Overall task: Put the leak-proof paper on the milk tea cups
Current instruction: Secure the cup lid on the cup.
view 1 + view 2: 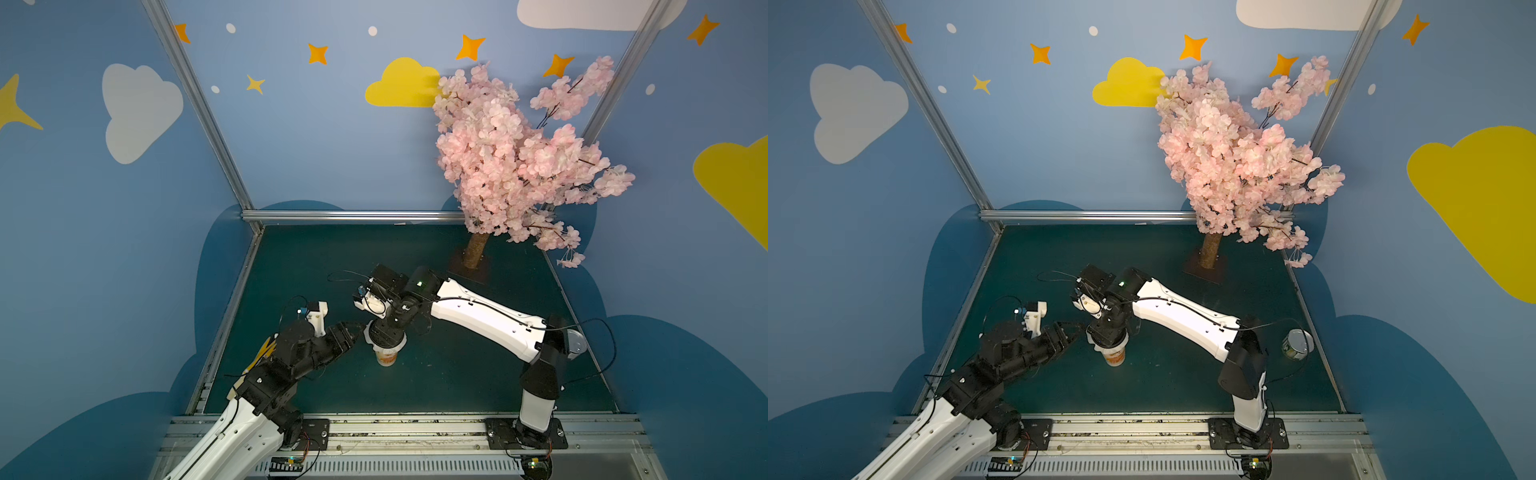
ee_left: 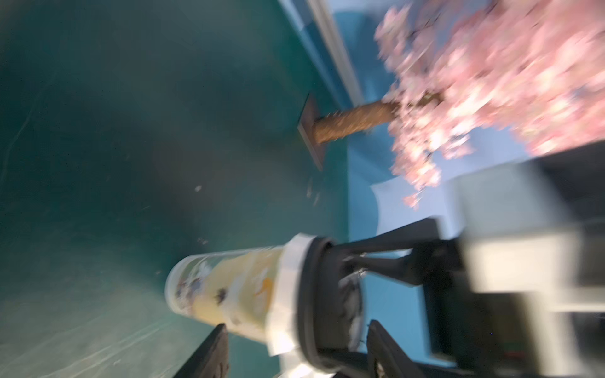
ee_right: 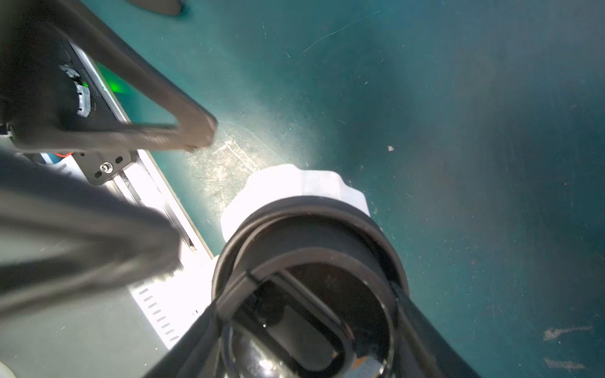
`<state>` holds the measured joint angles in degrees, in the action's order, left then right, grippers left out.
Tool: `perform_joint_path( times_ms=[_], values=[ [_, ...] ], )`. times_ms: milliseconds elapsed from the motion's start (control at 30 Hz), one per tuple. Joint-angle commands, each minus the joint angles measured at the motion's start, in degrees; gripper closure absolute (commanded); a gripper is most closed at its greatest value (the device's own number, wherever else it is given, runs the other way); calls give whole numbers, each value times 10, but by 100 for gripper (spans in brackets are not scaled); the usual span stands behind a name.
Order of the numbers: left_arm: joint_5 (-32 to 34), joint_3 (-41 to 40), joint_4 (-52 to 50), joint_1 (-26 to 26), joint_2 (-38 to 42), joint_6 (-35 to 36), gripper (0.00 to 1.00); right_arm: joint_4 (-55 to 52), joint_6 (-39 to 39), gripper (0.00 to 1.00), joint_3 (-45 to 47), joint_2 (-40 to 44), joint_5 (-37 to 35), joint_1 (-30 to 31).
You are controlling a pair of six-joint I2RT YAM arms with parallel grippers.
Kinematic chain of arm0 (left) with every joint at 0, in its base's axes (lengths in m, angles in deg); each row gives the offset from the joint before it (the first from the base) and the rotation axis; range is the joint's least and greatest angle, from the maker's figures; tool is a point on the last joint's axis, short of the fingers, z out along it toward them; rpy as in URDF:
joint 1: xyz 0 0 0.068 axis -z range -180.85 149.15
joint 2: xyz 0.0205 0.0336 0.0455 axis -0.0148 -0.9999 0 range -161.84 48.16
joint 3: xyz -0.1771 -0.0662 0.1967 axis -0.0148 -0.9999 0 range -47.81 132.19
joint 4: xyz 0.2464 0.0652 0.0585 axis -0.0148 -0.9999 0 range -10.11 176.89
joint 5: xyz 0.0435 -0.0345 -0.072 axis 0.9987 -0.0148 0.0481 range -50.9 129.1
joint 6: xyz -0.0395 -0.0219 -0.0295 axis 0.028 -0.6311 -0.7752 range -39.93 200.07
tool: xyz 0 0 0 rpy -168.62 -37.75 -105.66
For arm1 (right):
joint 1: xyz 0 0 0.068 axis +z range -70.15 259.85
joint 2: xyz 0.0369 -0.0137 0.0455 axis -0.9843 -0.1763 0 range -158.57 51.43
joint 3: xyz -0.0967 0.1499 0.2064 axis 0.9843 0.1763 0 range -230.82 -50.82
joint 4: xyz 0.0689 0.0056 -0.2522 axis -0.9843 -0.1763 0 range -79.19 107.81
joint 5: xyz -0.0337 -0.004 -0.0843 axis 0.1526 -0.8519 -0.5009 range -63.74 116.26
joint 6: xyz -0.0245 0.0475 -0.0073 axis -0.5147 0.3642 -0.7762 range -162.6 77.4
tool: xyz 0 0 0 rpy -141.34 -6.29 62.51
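The black lid's rim meets my left gripper at a slant, so that gripper should open, level out and pinch the lid's near edge (image 2: pixel 317 354) before my right gripper lifts away.
The milk tea cup (image 1: pixel 386 359) (image 1: pixel 1115 358) (image 2: pixel 226 288) stands upright on the green mat, white with orange-yellow print. The leak-proof paper (image 1: pixel 368 331) (image 2: pixel 291 278) (image 3: pixel 294 183) is draped over its mouth, with crinkled white edges hanging round the rim. A black lid (image 2: pixel 314 294) (image 3: pixel 311 222) sits on top of the paper. My right gripper (image 1: pixel 385 332) (image 3: pixel 314 294) points straight down, shut on the lid's sides. My left gripper (image 1: pixel 353 332) (image 1: pixel 1073 328) (image 2: pixel 296 329) is at the cup's left, level with the rim, open. Its fingers (image 3: pixel 196 131) are spread beside the paper's edge. The left wrist view is blurred.
A small metal can (image 1: pixel 1296 343) stands at the mat's right edge, behind my right arm. A pink blossom tree (image 1: pixel 519 158) on a dark base (image 1: pixel 469 266) fills the back right corner. Aluminium rails (image 1: pixel 353 216) border the mat.
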<state>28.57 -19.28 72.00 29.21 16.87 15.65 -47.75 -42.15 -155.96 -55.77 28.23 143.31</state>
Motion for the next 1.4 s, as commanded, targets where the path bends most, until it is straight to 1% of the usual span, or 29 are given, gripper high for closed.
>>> perform_joint_path(
  times_ms=[0, 67, 167, 233, 333, 633, 900, 1167, 1367],
  values=[
    [-55, 7, 40, -24, -26, 9, 22, -36, 9, 34, 47, -59, 41, 5],
    [-104, 1, 77, -39, -51, 4, 16, -36, 9, 34, 49, -57, 40, 5],
    [-154, 3, 92, -53, -81, 15, 11, -31, 9, 34, 55, -52, 40, 5],
    [-181, 4, 96, -60, -98, 19, 11, -29, 10, 34, 56, -51, 42, 5],
    [-202, 3, 94, -66, -114, 24, 11, -27, 9, 34, 55, -50, 44, 6],
    [-276, -10, 128, -68, -164, 37, 12, -25, 6, 33, 47, -54, 49, 7],
    [-303, -9, 123, -68, -206, 63, 14, -24, 6, 33, 47, -55, 52, 9],
    [-303, -17, 86, -67, -227, 91, 17, -21, 4, 32, 44, -50, 51, 8],
    [-297, -20, 39, -68, -247, 126, 21, -20, 4, 29, 30, -44, 45, 8]
  ],
)
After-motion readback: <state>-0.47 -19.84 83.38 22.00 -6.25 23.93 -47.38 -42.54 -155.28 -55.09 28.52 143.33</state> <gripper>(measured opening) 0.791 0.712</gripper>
